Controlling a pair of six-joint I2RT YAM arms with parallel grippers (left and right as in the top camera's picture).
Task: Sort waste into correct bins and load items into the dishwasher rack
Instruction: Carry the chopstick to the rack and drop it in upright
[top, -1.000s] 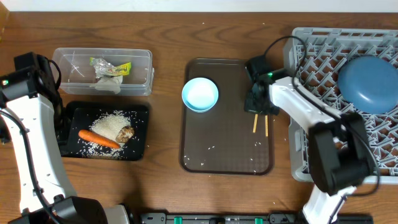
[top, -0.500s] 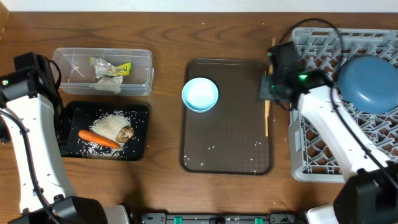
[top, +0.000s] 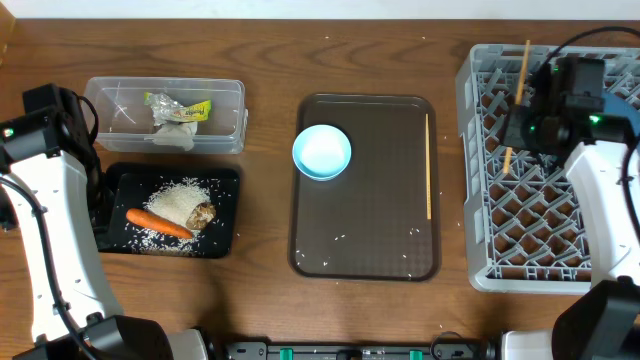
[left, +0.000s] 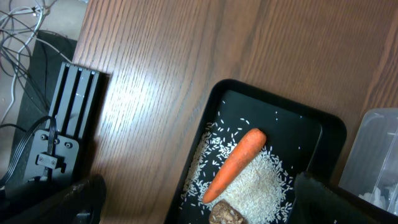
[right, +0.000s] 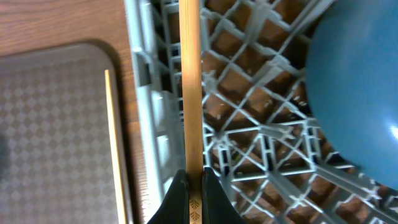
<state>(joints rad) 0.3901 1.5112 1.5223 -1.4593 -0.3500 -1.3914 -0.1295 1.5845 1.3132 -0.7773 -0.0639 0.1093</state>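
Note:
The robot's right gripper will release the wooden chopstick along the grey dishwasher rack's inner edge (top: 486, 138) (right: 189, 121) nearest the brown tray. The chopstick is now held over that rack.
My right gripper (top: 540, 112) (right: 194, 182) is shut on one wooden chopstick (top: 519, 95) (right: 189, 81) and holds it over the left part of the grey dishwasher rack (top: 540, 215) (right: 149, 124). The dark-blue plate (right: 354, 93) lies in the rack; my arm hides it from above. The second chopstick (top: 428, 165) (right: 115, 143) lies on the brown tray's right side. The light-blue bowl (top: 322, 151) sits on that tray. The black tray (top: 228, 190) (left: 323, 130) holds the carrot (top: 158, 222) (left: 233, 163), rice (top: 180, 198) and brown lump (top: 203, 213). My left gripper (left: 205, 202) is open above it.
The clear tub (top: 110, 100) behind the black tray holds the green-yellow wrapper (top: 182, 106) and the white tissue (top: 175, 131). The dark brown serving tray (top: 365, 230) lies in the middle with a few stray rice grains. My left arm sits left of the black tray.
My right gripper lifted one chopstick off the brown tray and carried it right and back, over the rack. The other chopstick stayed on the tray. The left arm has not moved.

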